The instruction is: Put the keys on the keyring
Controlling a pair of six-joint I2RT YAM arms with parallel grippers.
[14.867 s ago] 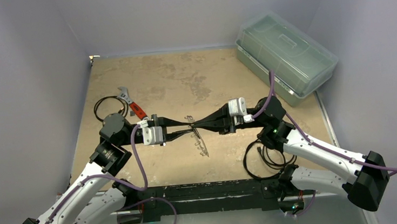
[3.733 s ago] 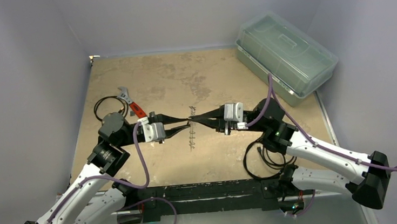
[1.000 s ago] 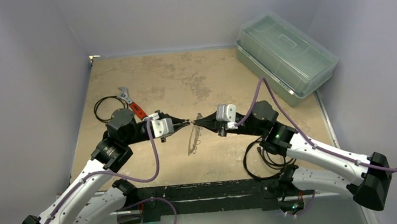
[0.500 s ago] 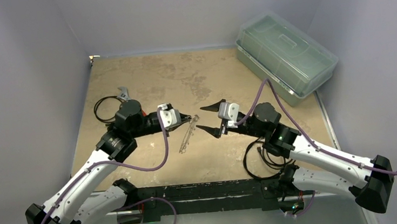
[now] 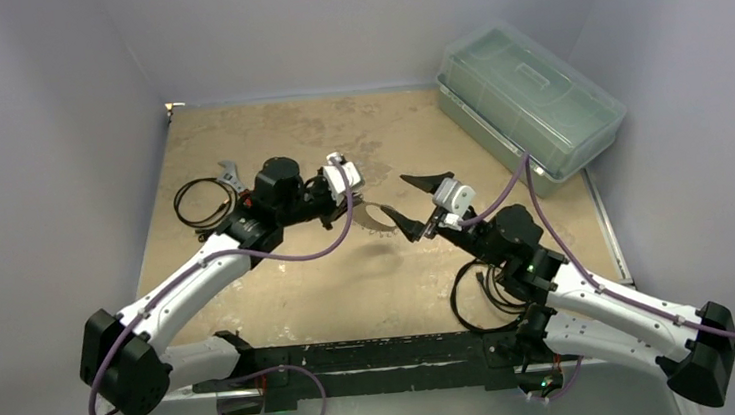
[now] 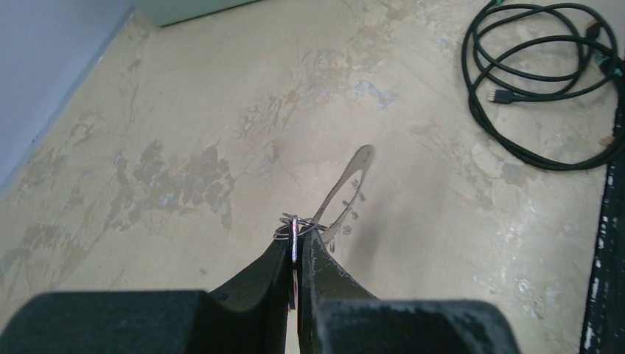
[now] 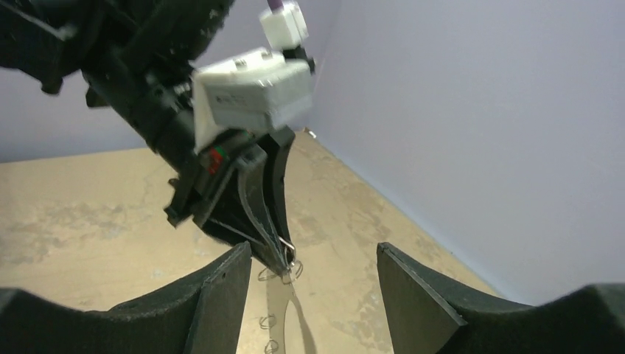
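Note:
Next, my left gripper sets the keyring down so that it lies flat on the bare table (image 5: 384, 231) (image 6: 326, 221), in the space between my left gripper and my right gripper.
My left gripper (image 5: 355, 201) is shut on the keyring (image 5: 377, 219), a flat, C-shaped silver metal plate with small wire rings that hangs from its tips above the table. In the left wrist view the fingers pinch the keyring (image 6: 359, 157) at its near end, where small wire rings bunch up, and the plate runs away to the upper right. My right gripper (image 5: 394, 194) stands open just right of it and holds nothing. Its wrist view shows the left gripper (image 7: 284, 254) and the dangling keyring (image 7: 281, 295) between its spread fingers.
A clear plastic lidded box (image 5: 530, 103) stands at the back right. A red-handled wrench (image 5: 234, 182) and a coiled black cable (image 5: 197, 202) lie at the left, partly behind the left arm. Another black cable (image 5: 486, 292) (image 6: 538, 74) lies near the right arm's base. Grey walls close in three sides.
My right gripper has opened, let go of the keyring and drawn back. My left arm has swung toward the back and right, lowering the keyring with it.

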